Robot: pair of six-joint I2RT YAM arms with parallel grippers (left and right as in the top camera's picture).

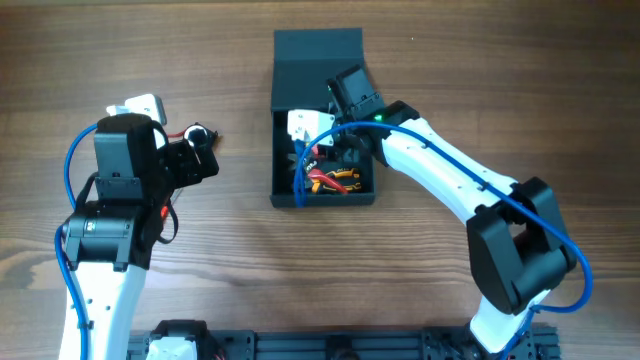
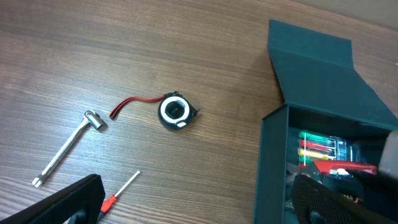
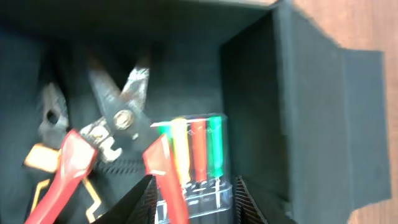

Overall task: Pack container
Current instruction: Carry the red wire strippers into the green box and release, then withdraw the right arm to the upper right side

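Note:
My left gripper is going to close on the round body (image 1: 199, 136) (image 2: 175, 112) of the black tape measure, because it is still outside the container.
The dark teal-grey container (image 1: 285, 150) stands open at mid-table, its flap lid (image 1: 318, 52) folded back. Inside lie red-handled pliers (image 3: 118, 124), a clear case of coloured screwdrivers (image 3: 196, 155) and orange-and-black pliers (image 3: 53, 118). My right gripper (image 3: 196, 205) is down in the box, jaws apart, with one red handle and the case's end between them and nothing held. My left gripper (image 2: 196, 208) hangs wide open over bare wood left of the container (image 2: 273, 162), near a black tape measure (image 2: 176, 111).
A metal socket wrench (image 2: 65, 149) and a small red-handled screwdriver (image 2: 118, 194) lie on the wood left of the box. The tape measure (image 1: 200, 132) with its red strap sits beside the left arm. The right arm reaches in over the box's right wall.

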